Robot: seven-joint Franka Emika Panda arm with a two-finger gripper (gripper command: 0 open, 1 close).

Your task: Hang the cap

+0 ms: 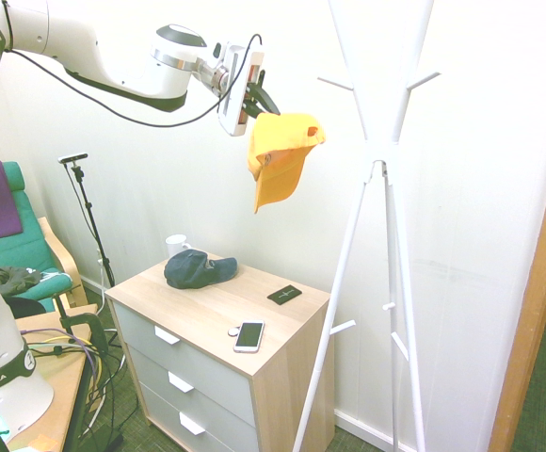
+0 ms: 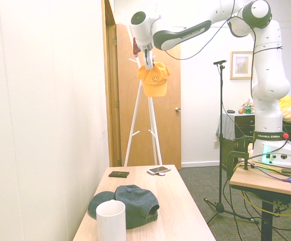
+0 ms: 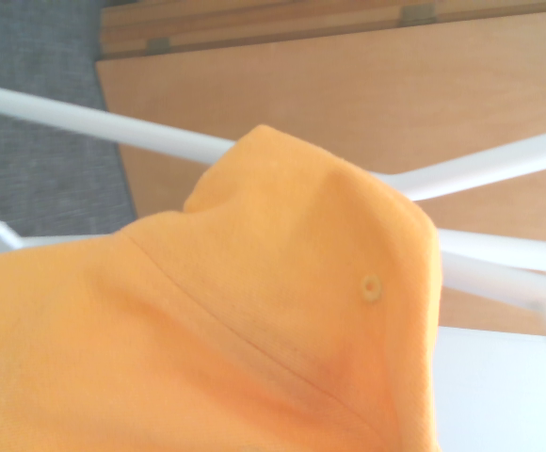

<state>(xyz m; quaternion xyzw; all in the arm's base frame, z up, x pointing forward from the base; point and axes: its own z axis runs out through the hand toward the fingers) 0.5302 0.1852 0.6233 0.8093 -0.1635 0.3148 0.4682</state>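
My gripper is going to let go of the yellow-orange cap on an upper peg of the white coat stand (image 2: 152,75).
The yellow-orange cap (image 1: 281,155) hangs in the air from my gripper (image 1: 260,106), which is shut on its fabric near the top. Its brim droops downward, and a small smiley emblem shows on the cap (image 2: 154,79) in the second exterior view. The white coat stand (image 1: 378,160) rises just right of the cap, its upper pegs (image 1: 337,84) level with my gripper and a short way off. In the wrist view the cap (image 3: 254,320) fills most of the picture, with the stand's white legs (image 3: 113,121) behind it.
Below stands a wooden drawer chest (image 1: 207,311) bearing a dark navy cap (image 1: 198,269), a white mug (image 1: 176,245), a phone (image 1: 248,335) and a small black item (image 1: 284,295). A wooden door (image 2: 158,100) is behind the stand. A green armchair (image 1: 24,250) sits at the left.
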